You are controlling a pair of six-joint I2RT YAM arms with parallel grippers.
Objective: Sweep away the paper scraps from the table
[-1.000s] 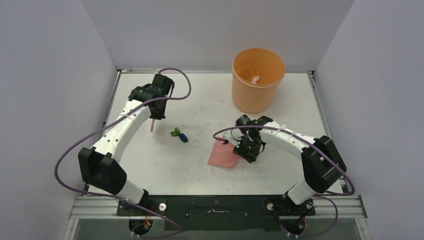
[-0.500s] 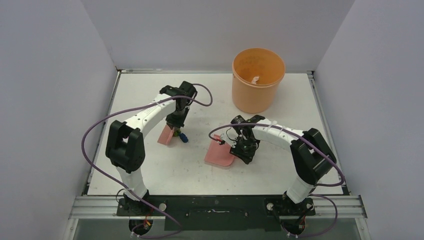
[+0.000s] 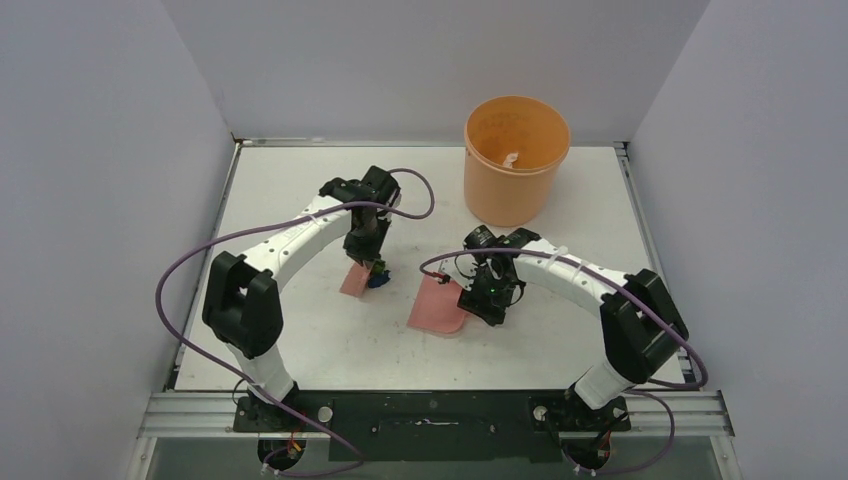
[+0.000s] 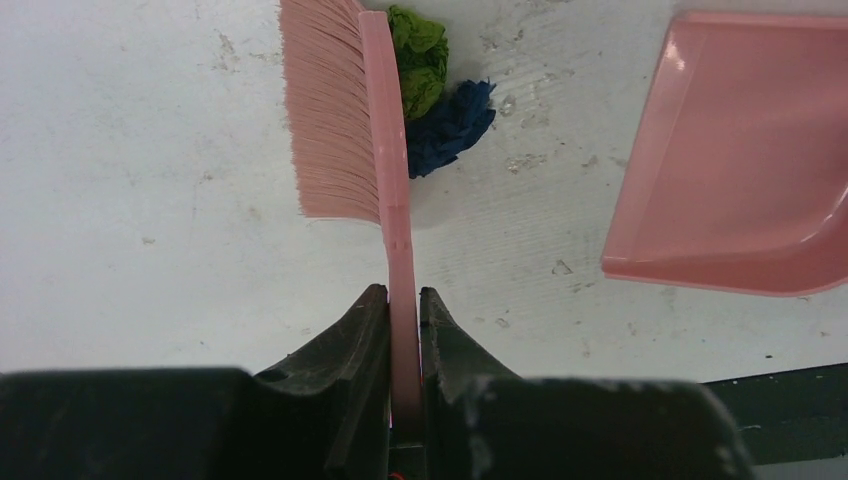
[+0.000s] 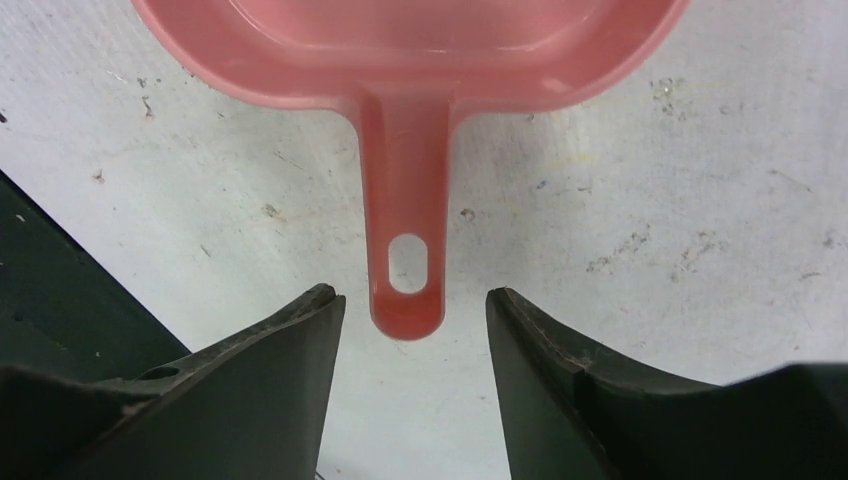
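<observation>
My right gripper should close on its handle (image 5: 408, 314) and steady the pink dustpan, which lies loose ahead of the scraps, before the brush pushes them in.
My left gripper (image 4: 402, 292) is shut on the handle of the pink brush (image 4: 345, 110), which stands on the white table (image 3: 300, 340). A green paper scrap (image 4: 418, 60) and a dark blue paper scrap (image 4: 450, 125) lie against the brush's right side. The pink dustpan (image 4: 740, 170) lies flat a short way to their right. In the top view the brush (image 3: 355, 278) and the blue scrap (image 3: 377, 280) sit just left of the dustpan (image 3: 437, 308). My right gripper (image 5: 412, 305) is open, and the end of the dustpan handle (image 5: 405, 200) lies between its fingertips, untouched.
An orange bucket (image 3: 515, 160) stands at the back right with a white scrap (image 3: 510, 158) inside it. Grey walls close in the left, back and right sides. A metal rail (image 3: 440, 410) with the arm bases runs along the near edge.
My left arm swung right from the far left with the brush, set it down behind the scraps and pushed them right toward the dustpan. The dustpan shifted slightly left.
</observation>
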